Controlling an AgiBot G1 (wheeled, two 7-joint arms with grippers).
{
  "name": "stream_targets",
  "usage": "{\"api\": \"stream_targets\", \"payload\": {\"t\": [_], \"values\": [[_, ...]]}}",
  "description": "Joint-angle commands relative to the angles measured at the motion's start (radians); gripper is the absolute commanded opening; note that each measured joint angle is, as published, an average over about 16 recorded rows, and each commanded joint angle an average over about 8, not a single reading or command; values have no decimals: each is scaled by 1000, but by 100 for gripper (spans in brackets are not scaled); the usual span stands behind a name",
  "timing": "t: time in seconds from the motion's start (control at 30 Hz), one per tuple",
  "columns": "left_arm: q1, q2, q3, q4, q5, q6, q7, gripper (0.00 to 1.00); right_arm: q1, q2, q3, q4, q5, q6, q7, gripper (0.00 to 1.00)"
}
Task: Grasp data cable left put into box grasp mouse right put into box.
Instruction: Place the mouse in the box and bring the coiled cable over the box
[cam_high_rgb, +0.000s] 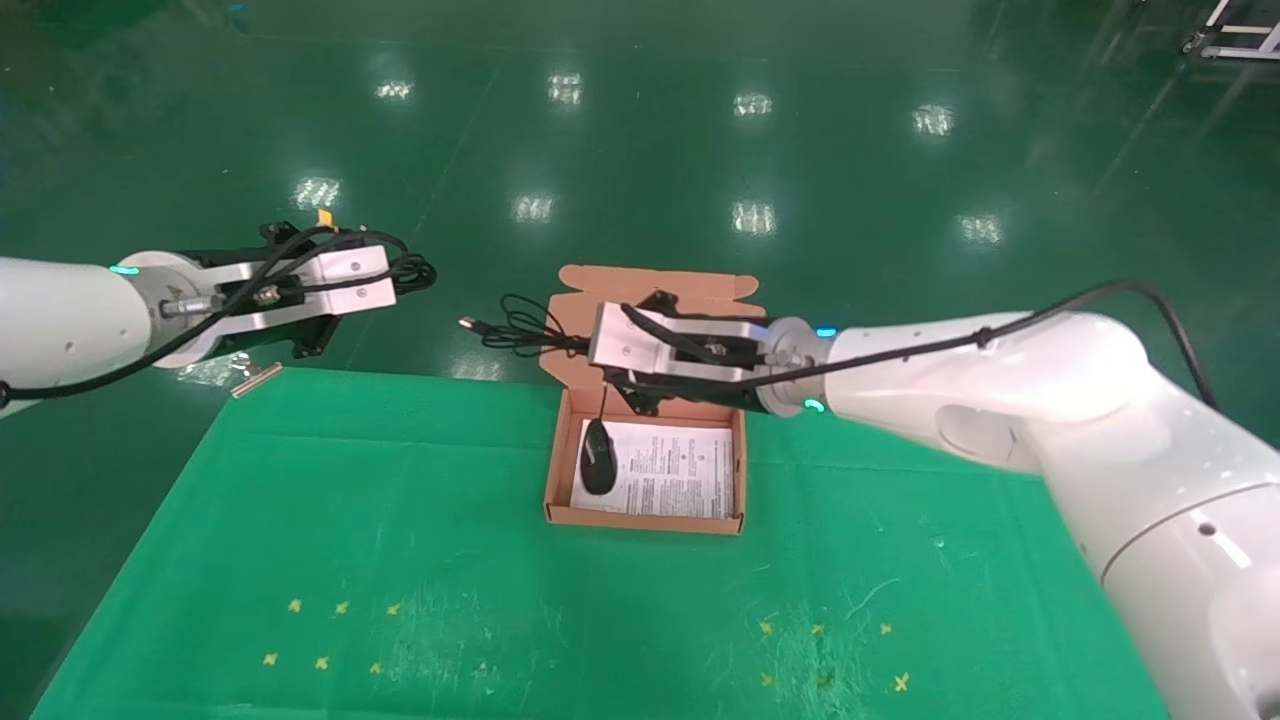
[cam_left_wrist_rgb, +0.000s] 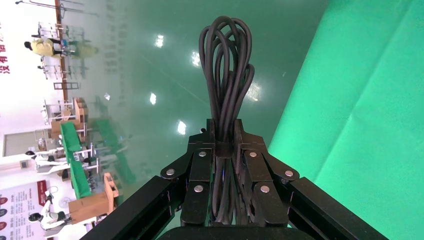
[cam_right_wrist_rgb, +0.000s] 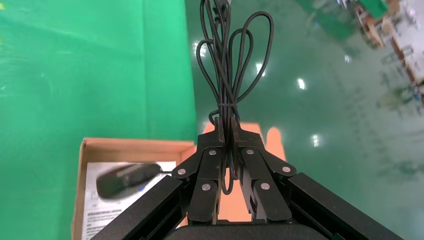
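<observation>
Next, I let go of the mouse's cord, now held over the open box, with my right gripper on the white sheet (cam_high_rgb: 681, 438) next to the lid side of the box.
The data cable (cam_high_rgb: 415, 270), a bundle of black loops, is pinched at its tied middle in my shut left gripper (cam_high_rgb: 395, 273), held in the air beyond the table's far left edge; in the left wrist view the data cable (cam_left_wrist_rgb: 225, 65) sticks out of the gripper (cam_left_wrist_rgb: 224, 131). My right gripper (cam_high_rgb: 587, 346) hovers over the open box (cam_high_rgb: 645, 520), shut on the mouse's thin cord (cam_high_rgb: 520, 325). The mouse (cam_high_rgb: 598, 455) hangs from that cord down inside the box at its left side, over the white sheet. In the right wrist view the gripper (cam_right_wrist_rgb: 225, 125) clamps the cord loops (cam_right_wrist_rgb: 235, 60), with the mouse (cam_right_wrist_rgb: 127, 177) and box (cam_right_wrist_rgb: 80, 190) below.
The green cloth table (cam_high_rgb: 400, 520) ends just behind the box; the glossy green floor lies beyond. The box lid (cam_high_rgb: 660, 285) stands up behind my right gripper. The USB plug (cam_high_rgb: 467, 323) sticks out left of the lid. A small metal piece (cam_high_rgb: 255, 378) lies at the far left corner.
</observation>
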Motion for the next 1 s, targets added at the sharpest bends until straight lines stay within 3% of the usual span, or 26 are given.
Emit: {"api": "stream_targets", "payload": {"t": [0.03, 0.27, 0.5, 0.53, 1.0], "values": [[0, 0, 0, 0, 0, 0, 0, 0, -11, 1, -17, -9, 22, 23, 10, 0], [0, 0, 0, 0, 0, 0, 0, 0, -29, 1, -78, -92, 38, 61, 64, 3], [0, 0, 0, 0, 0, 1, 0, 0, -30, -3, -137, -121, 31, 63, 112, 91], [0, 0, 0, 0, 0, 1, 0, 0, -29, -3, -139, -121, 31, 63, 114, 100], [40, 67, 24, 44, -43, -52, 28, 0, -32, 51, -160, -59, 29, 60, 131, 100]]}}
